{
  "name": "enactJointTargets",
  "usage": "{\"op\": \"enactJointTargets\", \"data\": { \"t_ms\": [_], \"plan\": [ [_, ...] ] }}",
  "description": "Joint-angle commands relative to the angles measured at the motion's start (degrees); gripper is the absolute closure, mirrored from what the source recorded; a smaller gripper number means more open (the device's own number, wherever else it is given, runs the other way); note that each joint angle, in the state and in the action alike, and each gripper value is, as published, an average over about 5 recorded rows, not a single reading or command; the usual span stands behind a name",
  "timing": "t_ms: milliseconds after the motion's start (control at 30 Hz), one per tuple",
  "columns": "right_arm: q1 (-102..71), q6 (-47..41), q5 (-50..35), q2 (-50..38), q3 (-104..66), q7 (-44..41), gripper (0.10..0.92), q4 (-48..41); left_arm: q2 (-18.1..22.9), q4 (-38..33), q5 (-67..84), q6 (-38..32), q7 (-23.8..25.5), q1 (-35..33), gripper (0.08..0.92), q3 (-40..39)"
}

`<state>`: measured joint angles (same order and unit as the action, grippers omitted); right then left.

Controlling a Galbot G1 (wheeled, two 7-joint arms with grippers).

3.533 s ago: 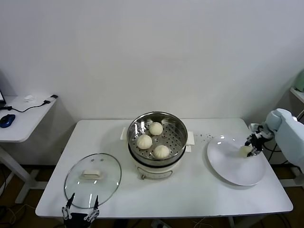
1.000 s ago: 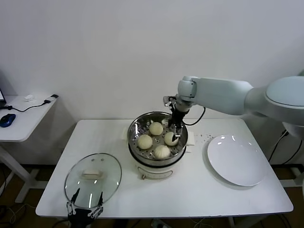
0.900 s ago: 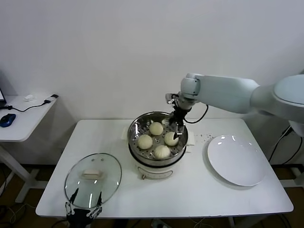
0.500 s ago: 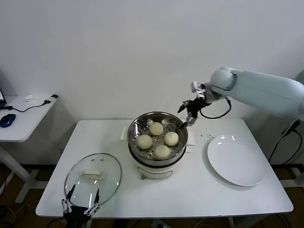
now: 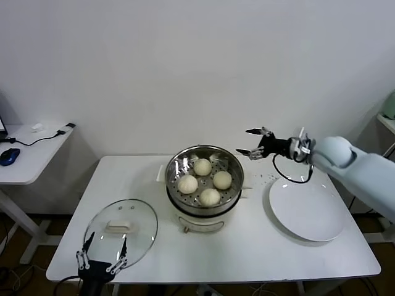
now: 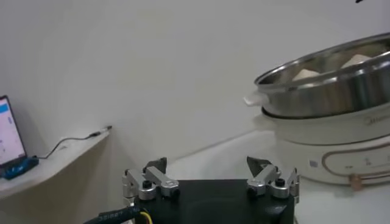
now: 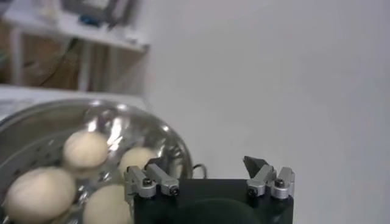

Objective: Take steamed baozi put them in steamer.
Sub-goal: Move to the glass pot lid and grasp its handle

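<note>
Next, my left gripper goes to the white handle (image 5: 118, 226) on top of the round glass lid and closes there.
The steamer (image 5: 233, 166), a shiny steel pot on a white cooker base, stands mid-table with several cream baozi (image 5: 222, 179) resting on its perforated floor. My right gripper (image 5: 245, 141) hovers open and empty above the table, just past the steamer's right rim and pointing toward it. Its wrist view shows the baozi (image 7: 85, 149) in the steamer (image 7: 170, 137) beyond the spread right gripper (image 7: 202, 163). My left gripper (image 5: 102, 251) is open and empty low at the table's front left edge. In its wrist view the left gripper (image 6: 207, 163) faces the bare wall, with the steamer (image 6: 329, 91) off to the right.
A bare white plate (image 5: 307, 209) lies at the right of the table (image 5: 247, 246). A round glass lid (image 5: 120, 231) lies front left, just beyond my left gripper. A side desk (image 5: 31, 163) with a mouse (image 5: 9, 155) stands off to the left.
The right gripper set a baozi into the steamer, let go, rose and pulled back to the right. The plate is now bare. The left gripper barely shifted.
</note>
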<state>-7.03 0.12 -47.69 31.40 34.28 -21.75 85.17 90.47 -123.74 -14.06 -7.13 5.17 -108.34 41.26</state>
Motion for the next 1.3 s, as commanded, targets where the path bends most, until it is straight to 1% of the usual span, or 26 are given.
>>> {"op": "enactJointTargets", "data": {
  "t_ms": [33,167,267,367,500,600,767,1033,1300],
  "plan": [
    [-47.36,1.84,6.69,0.56,-50.94,13.34,0.203,10.52,-0.18,-3.38,-9.27,3.67,1.26,0.7,0.177,1.34],
    [-59.35,0.1,9.88,7.37,-63.18,13.66,0.203,14.65,-0.41,-3.55,-21.83,4.19,-0.59,1.98,0.177,2.21],
    [-65.23,-0.55,12.16,13.55,-68.06,13.51,0.203,17.25,-0.72,-2.46,-36.2,2.5,-2.06,3.38,0.177,3.07],
    [-68.75,-0.64,12.85,19.01,-70.84,13.25,0.203,18.5,-1.24,-1.3,-52.05,1.05,-2.97,4.14,0.177,3.47],
    [-72.56,0.69,14.61,24.37,-73.01,12.07,0.203,18.46,-1.89,0.26,-70.7,0.96,-3.32,4.2,0.177,2.86],
    [-74.83,2.12,15.66,26.91,-73.87,10.96,0.203,17.89,-2.45,2.21,-79.26,2.37,-4.12,4.64,0.177,1.48],
    [-76.63,4.16,16.73,29.48,-75.0,9.34,0.203,15.7,-3.41,8.16,-83.05,2.99,-6.3,8.85,0.177,-0.36],
    [-77.33,5.43,18.3,30.45,-76.23,8.58,0.203,13.4,-4.22,18.76,-82.04,1.57,-11.59,15.29,0.177,-0.61],
    [-76.75,6.07,20.75,30.88,-76.25,8.44,0.203,11.71,-5.06,26.08,-80.3,0.65,-15.23,20.15,0.177,-0.97]
  ]
}}
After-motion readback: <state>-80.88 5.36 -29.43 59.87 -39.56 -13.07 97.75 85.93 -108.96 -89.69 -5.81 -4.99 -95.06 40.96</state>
